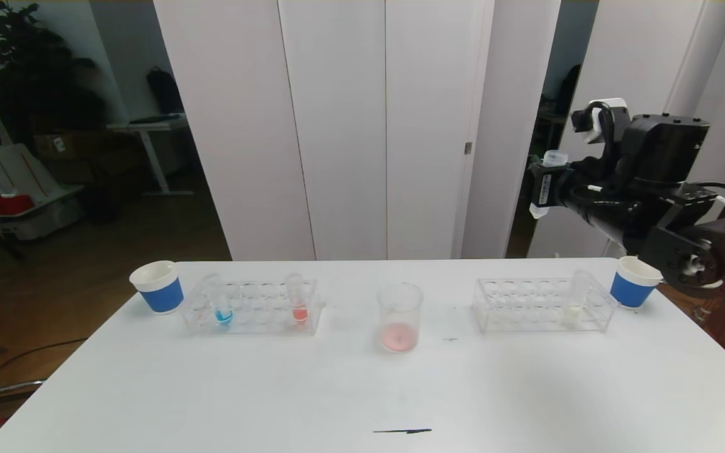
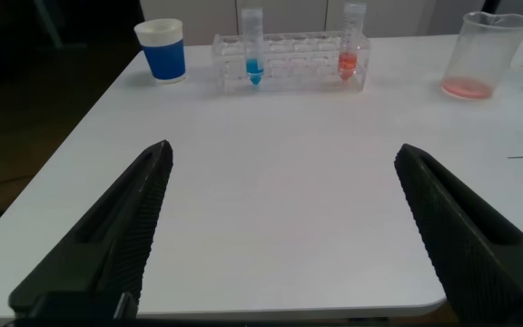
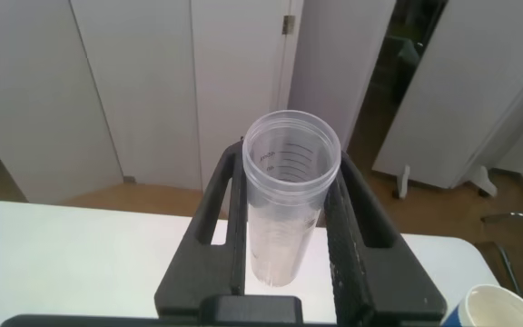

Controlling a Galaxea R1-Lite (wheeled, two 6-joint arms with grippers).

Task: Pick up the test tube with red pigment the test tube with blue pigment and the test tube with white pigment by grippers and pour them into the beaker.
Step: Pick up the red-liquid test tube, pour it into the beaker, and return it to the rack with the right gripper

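My right gripper is to let go of the clear test tube inside the paper cup (image 1: 645,269) (image 3: 501,307) closest to the test tube with white pigment.
My right gripper (image 1: 548,189) is raised high above the table's far right corner and is shut on a clear test tube (image 3: 289,195) that looks empty, mouth toward the wrist camera. The beaker (image 1: 399,314) stands at mid-table with pink-red pigment at its bottom; it also shows in the left wrist view (image 2: 488,54). The test tube with blue pigment (image 1: 223,308) and a tube with an orange-red bottom (image 1: 298,302) stand in the left rack (image 1: 252,308). The test tube with white pigment (image 1: 575,302) stands in the right rack (image 1: 526,305). My left gripper (image 2: 284,154) is open and empty over the table's near edge.
A white paper cup with a blue band (image 1: 158,286) stands left of the left rack, another (image 1: 634,281) right of the right rack. A thin black mark (image 1: 402,431) lies near the table's front edge. White panels stand behind the table.
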